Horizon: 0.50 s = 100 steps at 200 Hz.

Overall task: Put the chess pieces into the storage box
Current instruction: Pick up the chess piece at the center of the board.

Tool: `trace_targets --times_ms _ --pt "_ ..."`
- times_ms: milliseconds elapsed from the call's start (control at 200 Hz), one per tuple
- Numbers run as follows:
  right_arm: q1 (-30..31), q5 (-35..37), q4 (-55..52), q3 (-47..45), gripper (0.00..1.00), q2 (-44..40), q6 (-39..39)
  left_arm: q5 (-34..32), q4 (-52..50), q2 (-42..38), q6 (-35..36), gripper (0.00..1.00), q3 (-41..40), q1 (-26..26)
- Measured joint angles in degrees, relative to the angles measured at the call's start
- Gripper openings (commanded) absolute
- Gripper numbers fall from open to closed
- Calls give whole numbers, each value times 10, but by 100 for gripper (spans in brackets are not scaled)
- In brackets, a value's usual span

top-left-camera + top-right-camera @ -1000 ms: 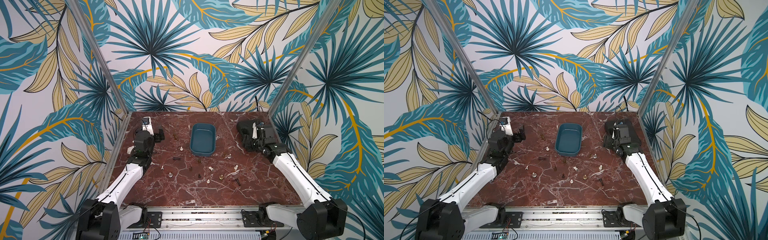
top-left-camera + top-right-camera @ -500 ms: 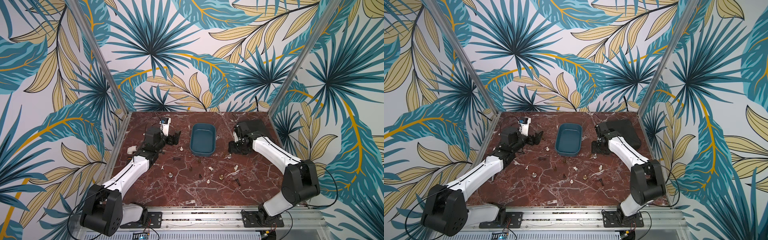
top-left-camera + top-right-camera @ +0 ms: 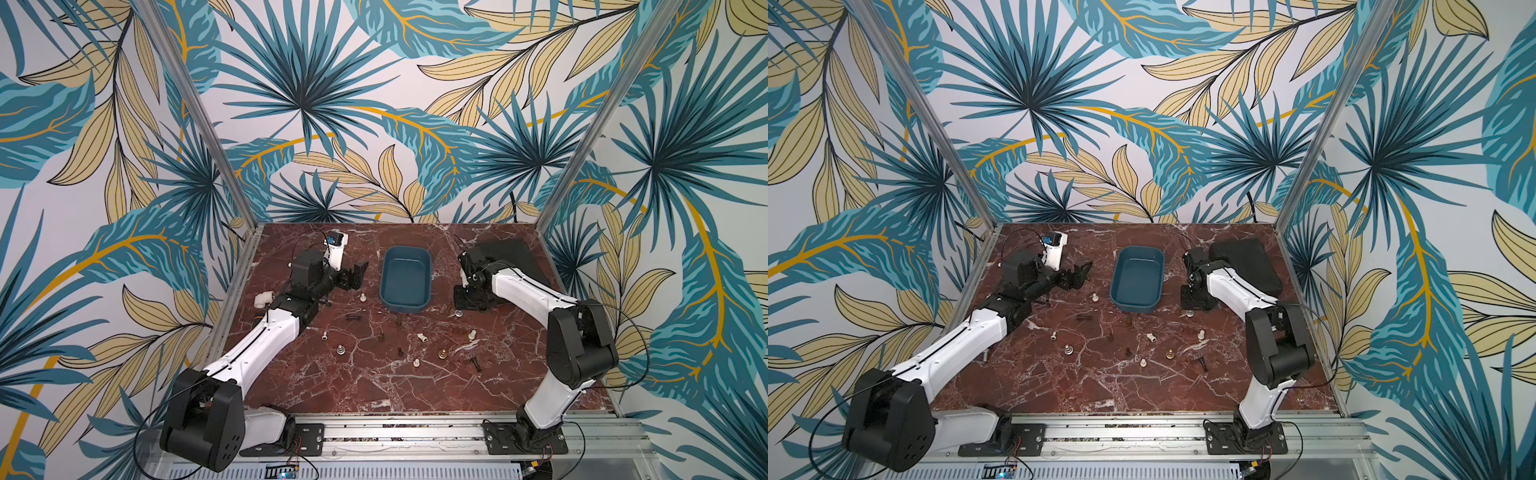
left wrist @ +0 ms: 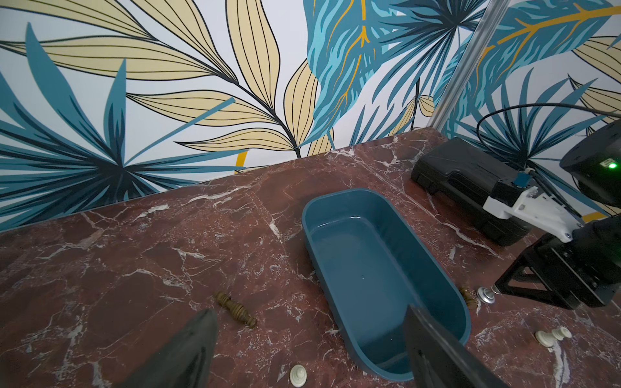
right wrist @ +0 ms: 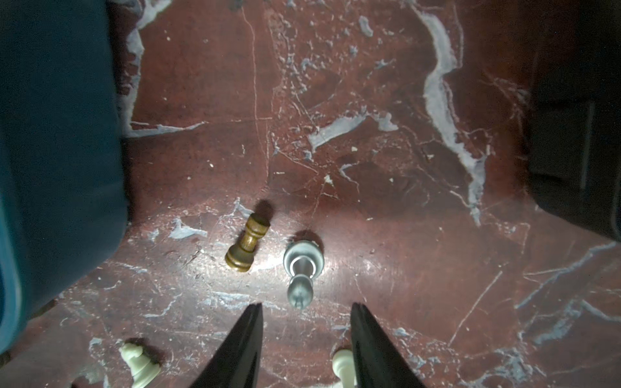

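Observation:
The top of the white piece [image 3: 362,295] [image 4: 298,371] standing below it, the one next to the teal storage box, will be gripped by my left gripper.
The teal storage box [image 3: 405,278] [image 3: 1137,277] [image 4: 379,268] stands empty at the back middle of the marble table. Several chess pieces lie scattered in front of it, among them a white one [image 3: 422,337] and a brass one [image 3: 443,354]. My right gripper [image 3: 467,305] [image 5: 305,322] hangs low beside the box, open, nothing between its fingers. A silvery piece [image 5: 302,265] [image 3: 458,313] stands just off its tips, a brown piece [image 5: 248,247] beside that. My left gripper [image 3: 355,272] [image 4: 309,336] is wide open left of the box, with a white piece [image 4: 298,374] [image 3: 363,297] below it.
A flat black case [image 3: 505,253] [image 4: 470,181] lies at the back right, behind the right arm. A white pipe elbow [image 3: 264,298] sits at the table's left edge. A ridged brown piece [image 4: 235,309] lies on its side ahead of the left gripper. Patterned walls close three sides.
The right arm swung in from the back right corner and dropped beside the box, its jaws narrowing. The left arm reached from the left edge towards the box.

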Motion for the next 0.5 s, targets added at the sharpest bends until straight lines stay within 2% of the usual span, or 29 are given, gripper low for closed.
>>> trace_targets --times_ms 431,501 --pt "1 -1 3 10 35 35 0 -3 -1 6 0 91 0 0" --pt "1 -1 3 10 27 35 1 -4 -1 6 0 91 0 0"
